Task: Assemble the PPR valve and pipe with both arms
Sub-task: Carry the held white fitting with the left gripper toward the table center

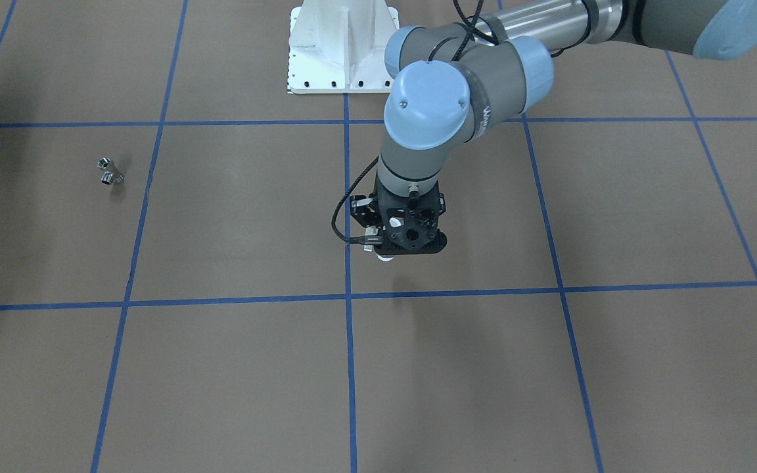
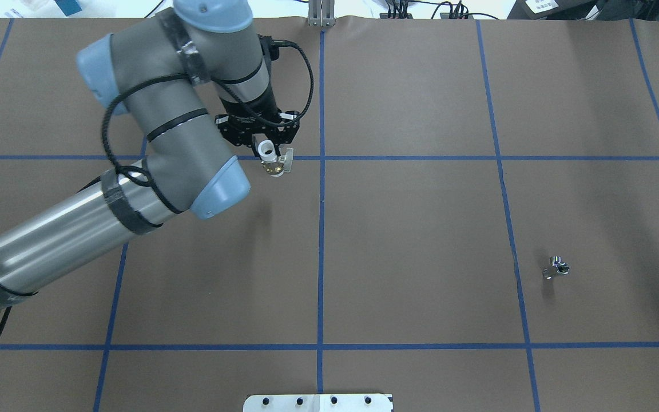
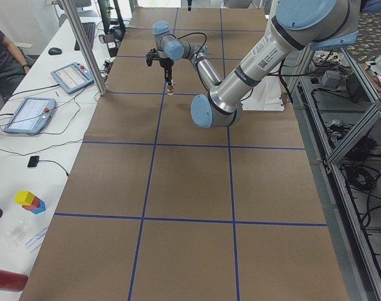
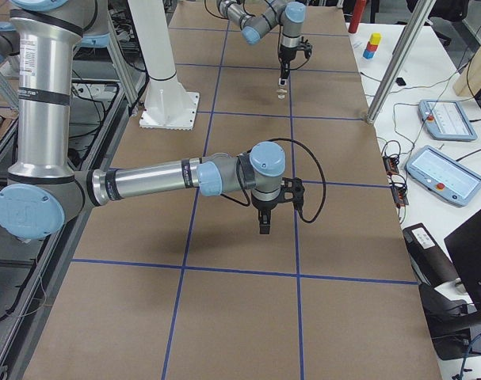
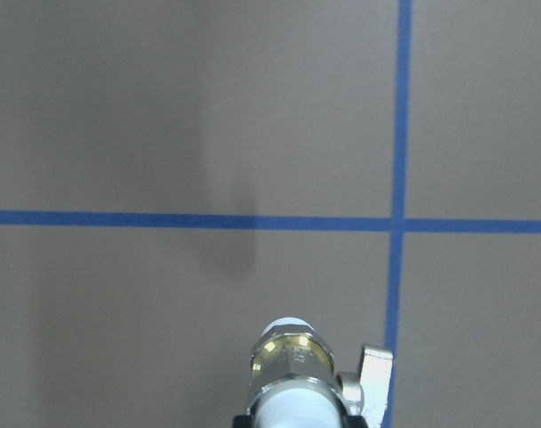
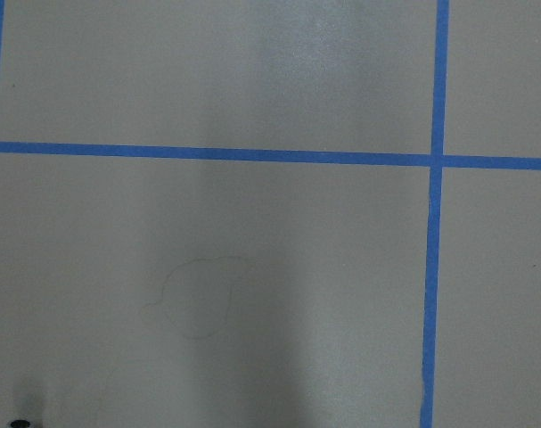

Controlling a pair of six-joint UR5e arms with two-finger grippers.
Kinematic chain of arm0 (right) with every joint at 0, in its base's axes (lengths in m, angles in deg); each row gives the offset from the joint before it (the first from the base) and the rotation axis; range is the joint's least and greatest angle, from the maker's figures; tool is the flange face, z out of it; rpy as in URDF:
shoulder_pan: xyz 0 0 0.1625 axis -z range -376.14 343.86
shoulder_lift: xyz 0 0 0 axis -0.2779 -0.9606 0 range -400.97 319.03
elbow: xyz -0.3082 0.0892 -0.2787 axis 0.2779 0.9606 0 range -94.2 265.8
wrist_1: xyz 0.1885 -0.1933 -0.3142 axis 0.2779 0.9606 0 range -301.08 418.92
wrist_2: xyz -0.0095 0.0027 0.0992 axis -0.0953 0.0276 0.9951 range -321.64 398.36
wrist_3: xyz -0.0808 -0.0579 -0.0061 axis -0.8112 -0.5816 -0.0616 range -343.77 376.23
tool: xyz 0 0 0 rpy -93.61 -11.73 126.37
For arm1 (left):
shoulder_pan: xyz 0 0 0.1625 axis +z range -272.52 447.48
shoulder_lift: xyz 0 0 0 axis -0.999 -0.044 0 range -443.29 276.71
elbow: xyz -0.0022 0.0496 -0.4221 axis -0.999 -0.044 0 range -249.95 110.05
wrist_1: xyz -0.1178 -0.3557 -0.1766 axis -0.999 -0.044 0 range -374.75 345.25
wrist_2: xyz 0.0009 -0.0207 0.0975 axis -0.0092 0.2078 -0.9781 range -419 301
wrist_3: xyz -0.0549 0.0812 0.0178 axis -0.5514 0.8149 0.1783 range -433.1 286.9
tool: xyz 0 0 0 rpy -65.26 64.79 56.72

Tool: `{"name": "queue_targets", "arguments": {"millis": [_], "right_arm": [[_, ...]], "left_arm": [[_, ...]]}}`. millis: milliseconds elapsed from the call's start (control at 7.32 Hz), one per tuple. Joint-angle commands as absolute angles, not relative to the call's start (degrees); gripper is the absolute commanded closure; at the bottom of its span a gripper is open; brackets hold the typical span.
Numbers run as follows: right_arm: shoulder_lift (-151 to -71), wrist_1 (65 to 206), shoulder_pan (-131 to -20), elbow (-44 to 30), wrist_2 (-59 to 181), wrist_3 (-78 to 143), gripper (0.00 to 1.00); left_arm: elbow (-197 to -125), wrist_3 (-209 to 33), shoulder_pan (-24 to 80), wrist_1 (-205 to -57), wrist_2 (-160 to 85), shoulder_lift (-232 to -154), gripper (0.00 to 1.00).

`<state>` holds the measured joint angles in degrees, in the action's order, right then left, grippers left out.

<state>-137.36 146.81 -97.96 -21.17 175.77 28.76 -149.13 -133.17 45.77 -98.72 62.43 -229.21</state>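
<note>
The PPR valve will go down from my left gripper just on the pedestal side of the blue tape crossing [image 1: 349, 282] [image 5: 395, 267], and I will let go of it there.
My left gripper [image 2: 271, 150] is shut on the PPR valve [image 2: 273, 162] and holds it upright a little above the brown table, left of the centre line. The wrist view shows its brass middle [image 5: 292, 358], a white collar end and the small side handle. From the front, only a white end [image 1: 385, 257] peeks out under the gripper [image 1: 407, 242]. The pipe [image 2: 555, 268], a tiny silver fitting, lies alone on the table at the far left in the front view [image 1: 110, 171]. My right gripper [image 4: 264, 223] hangs over the table, far from the valve; I cannot tell whether it is open or shut.
The white pedestal base [image 1: 342, 46] stands at the robot's edge of the table [image 2: 318, 402]. Blue tape lines grid the brown table. An operators' desk with tablets [image 3: 71, 76] and a metal post [image 3: 83, 44] runs along the far side.
</note>
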Motion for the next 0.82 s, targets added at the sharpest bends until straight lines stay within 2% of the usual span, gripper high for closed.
{"name": "queue_targets", "arguments": {"millis": [0, 273, 683], "right_arm": [[-137.4, 146.8, -98.0, -21.3, 176.3, 28.9, 0.0], [-137.3, 146.8, -98.0, -21.7, 176.4, 30.6, 0.0], [-137.3, 146.8, -97.9, -22.0, 176.4, 31.3, 0.0]], "left_arm": [[-137.9, -135.5, 46.9, -101.7, 62.1, -236.9, 1.0], [-133.5, -135.7, 47.1, -105.0, 62.1, -238.4, 1.0], [-131.9, -135.5, 47.7, -105.9, 61.3, -238.5, 1.0]]}}
